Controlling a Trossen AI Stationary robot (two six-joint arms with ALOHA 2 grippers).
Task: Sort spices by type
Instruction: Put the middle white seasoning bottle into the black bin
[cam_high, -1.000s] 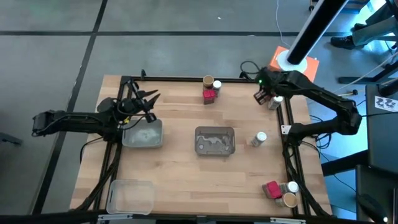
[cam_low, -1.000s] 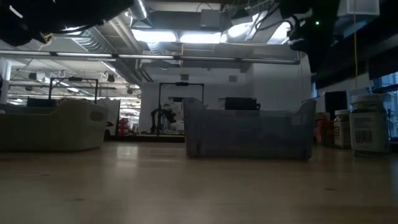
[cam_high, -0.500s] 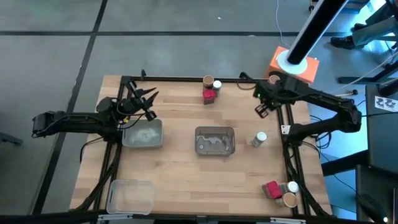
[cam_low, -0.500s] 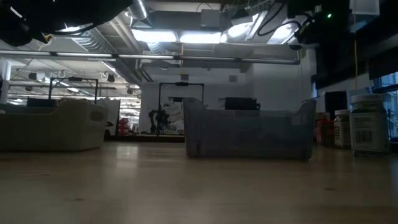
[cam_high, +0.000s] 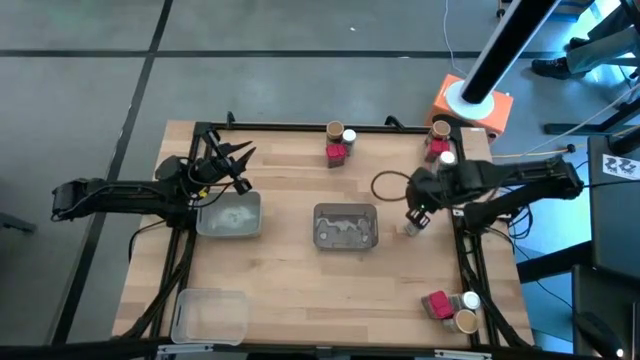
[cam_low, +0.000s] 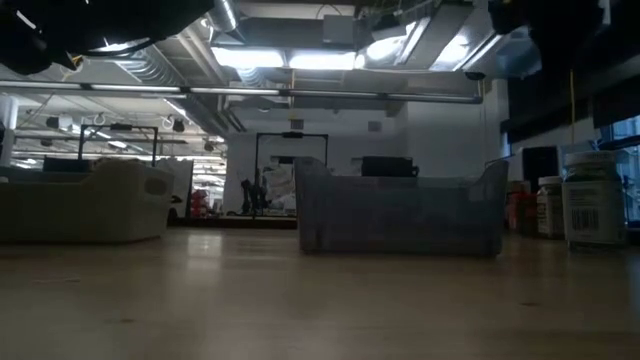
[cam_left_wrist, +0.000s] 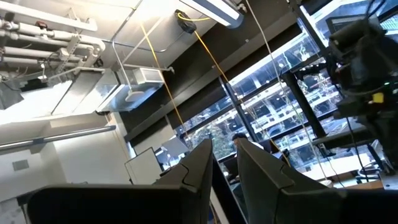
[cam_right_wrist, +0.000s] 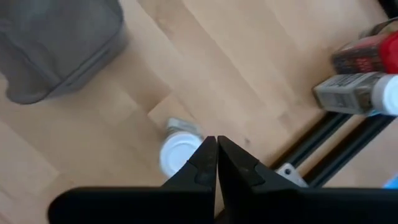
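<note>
I should next close my right gripper on the body of the lone white-lidded jar (cam_high: 411, 229) (cam_right_wrist: 181, 128) beside the middle dark gray tray, just below its white lid.
A lone white-lidded jar (cam_high: 417, 222) (cam_right_wrist: 179, 153) stands upright on the table, right of the middle dark gray tray (cam_high: 346, 226). My right gripper (cam_high: 414, 205) (cam_right_wrist: 216, 147) hangs above it, shut, pointing down and clear of it. Three clusters of spices stand elsewhere, each a tan-lidded jar, a white-lidded jar and a red-lidded jar. One is at the far middle (cam_high: 338, 142), one at the far right corner (cam_high: 440, 146), one at the near right corner (cam_high: 452, 308). My left gripper (cam_high: 236, 166) (cam_left_wrist: 224, 155) waits over the left tray's far edge, fingers barely parted, holding nothing.
A clear tray (cam_high: 230, 216) sits at the left and another (cam_high: 208, 315) at the near left corner. A black cable loop (cam_high: 385, 185) hangs beside my right arm. Bare wood lies between the middle tray and the near edge.
My right gripper has swung from the far right corner cluster toward the table's near side and middle. It has turned about its axis on the way and now hangs over the lone white-lidded jar. It has stayed shut.
</note>
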